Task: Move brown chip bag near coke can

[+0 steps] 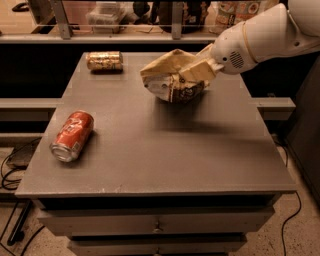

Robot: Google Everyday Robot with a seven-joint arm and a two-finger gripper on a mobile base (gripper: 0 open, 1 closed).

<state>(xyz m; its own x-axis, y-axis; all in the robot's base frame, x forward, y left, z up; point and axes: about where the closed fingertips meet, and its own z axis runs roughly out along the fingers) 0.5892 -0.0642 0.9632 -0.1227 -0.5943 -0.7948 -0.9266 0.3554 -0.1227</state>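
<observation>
Next, I release the brown chip bag next to the coke can [121, 124], on its side that faces the middle of the table.
The brown chip bag [167, 75], tan with a dark brown lower part, hangs lifted above the back middle of the grey table [160, 150]. My gripper [196, 71] reaches in from the upper right and is shut on the bag's right side. The coke can [73, 135], red with a silver end, lies on its side near the table's left edge, well to the left of and in front of the bag.
A gold-tan soda can [104, 60] lies on its side at the table's back left. A shelf with bottles and containers [150, 15] runs behind the table. Drawers [157, 225] sit under the tabletop. Cables lie on the floor at left.
</observation>
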